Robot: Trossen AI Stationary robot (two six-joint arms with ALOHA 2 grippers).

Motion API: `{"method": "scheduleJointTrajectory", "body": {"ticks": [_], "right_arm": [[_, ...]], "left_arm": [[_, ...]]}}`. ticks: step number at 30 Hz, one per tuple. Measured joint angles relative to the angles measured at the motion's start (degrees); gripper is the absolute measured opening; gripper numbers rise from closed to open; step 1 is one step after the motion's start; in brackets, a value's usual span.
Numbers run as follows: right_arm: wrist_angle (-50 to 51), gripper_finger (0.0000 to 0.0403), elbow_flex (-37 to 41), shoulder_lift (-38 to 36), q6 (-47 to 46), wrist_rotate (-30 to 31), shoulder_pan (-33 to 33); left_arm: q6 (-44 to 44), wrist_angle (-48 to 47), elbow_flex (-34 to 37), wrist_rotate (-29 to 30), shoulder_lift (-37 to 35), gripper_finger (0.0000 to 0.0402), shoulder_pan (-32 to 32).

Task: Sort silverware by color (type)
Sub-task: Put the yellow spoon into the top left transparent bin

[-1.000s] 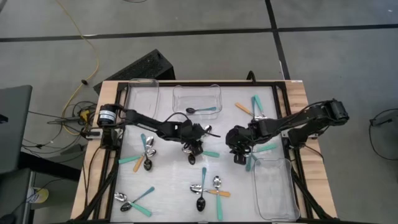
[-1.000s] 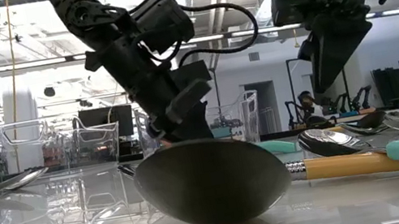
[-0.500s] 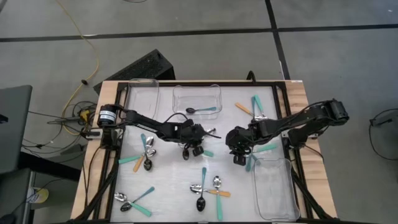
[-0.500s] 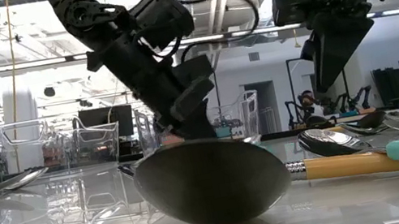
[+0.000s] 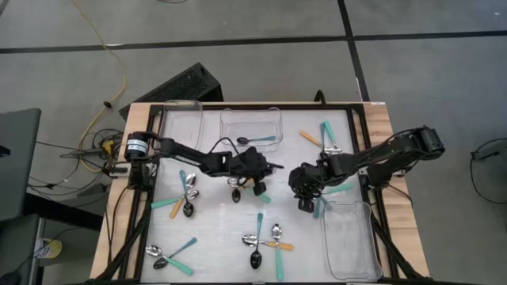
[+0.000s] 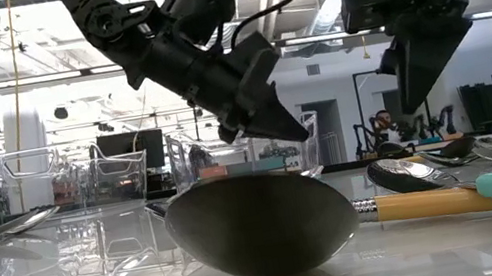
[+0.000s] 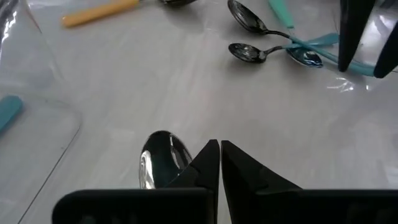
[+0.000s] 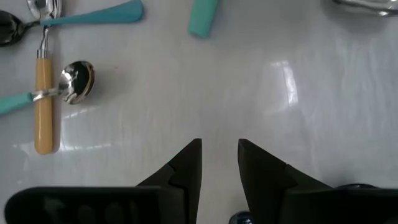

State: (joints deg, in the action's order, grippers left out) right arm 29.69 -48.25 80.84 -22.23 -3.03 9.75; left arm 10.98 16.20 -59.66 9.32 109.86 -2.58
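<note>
The closed fingertips of my left gripper are next to the spoon's bowl, beyond its yellow handle. I should pull back, open and grasp the yellow handle [image 5: 249,183].
My left gripper [image 5: 260,187] is shut over the middle of the table, slanting down toward the right edge. A dark-bowled spoon with a teal handle [image 5: 247,195] lies under it. In the left wrist view its bowl [image 7: 160,155] shows right beside my shut fingertips [image 7: 219,152], and its handle is hidden under the fingers. My right gripper [image 5: 305,202] hovers open over bare table [image 8: 219,152] with nothing between its fingers. Other spoons lie in loose groups at the left [image 5: 186,194], near middle [image 5: 265,241], near left [image 5: 170,257] and far right [image 5: 325,142]. My left gripper has its fingertips [image 7: 208,158] closed with no gap, right beside the spoon's bowl. The fingers themselves hide the handle, so I cannot tell whether they pinch or touch it.
A clear bin [image 5: 251,119] at the far middle holds one teal-handled spoon [image 5: 257,141]. A second clear bin [image 5: 181,119] stands at the far left. A third [image 5: 348,237] stands at the near right, beside my right gripper. A large spoon bowl [image 6: 261,222] fills the low view's foreground.
My left gripper has shut. It has also tipped from pointing steeply down to slanting toward the table's right edge, and shifted a little that way. The teal-handled spoon under it has slid slightly toward the left edge. My right gripper has kept still.
</note>
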Motion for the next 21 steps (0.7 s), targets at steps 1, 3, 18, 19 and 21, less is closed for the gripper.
{"method": "scheduleJointTrajectory", "body": {"ticks": [1, 3, 18, 19, 21], "right_arm": [[-0.05, 0.0127, 0.0, 0.0, -0.19, 0.0, 0.22], [-0.07, 0.0127, 0.0, 0.0, -0.27, 0.0, 0.45], [-0.14, 0.0127, 0.0, 0.0, 1.49, 0.02, -0.58], [-0.15, 0.0127, 0.0, 0.0, 1.6, 0.02, -0.7], [-0.15, 0.0127, 0.0, 0.0, 1.72, 0.02, -0.91]], "left_arm": [[0.03, -0.19, 0.0, -0.28, 0.0, 0.0001, -0.06], [0.21, -1.22, 0.0, -1.22, 0.0, 0.0001, -0.13], [2.14, -16.83, -1.36, 1.56, 0.0, 0.0142, 0.85], [2.14, -16.55, -1.31, 2.37, 0.0, 0.0158, 1.09], [2.24, -17.35, -1.29, 4.11, -0.02, 0.0187, 1.44]]}}
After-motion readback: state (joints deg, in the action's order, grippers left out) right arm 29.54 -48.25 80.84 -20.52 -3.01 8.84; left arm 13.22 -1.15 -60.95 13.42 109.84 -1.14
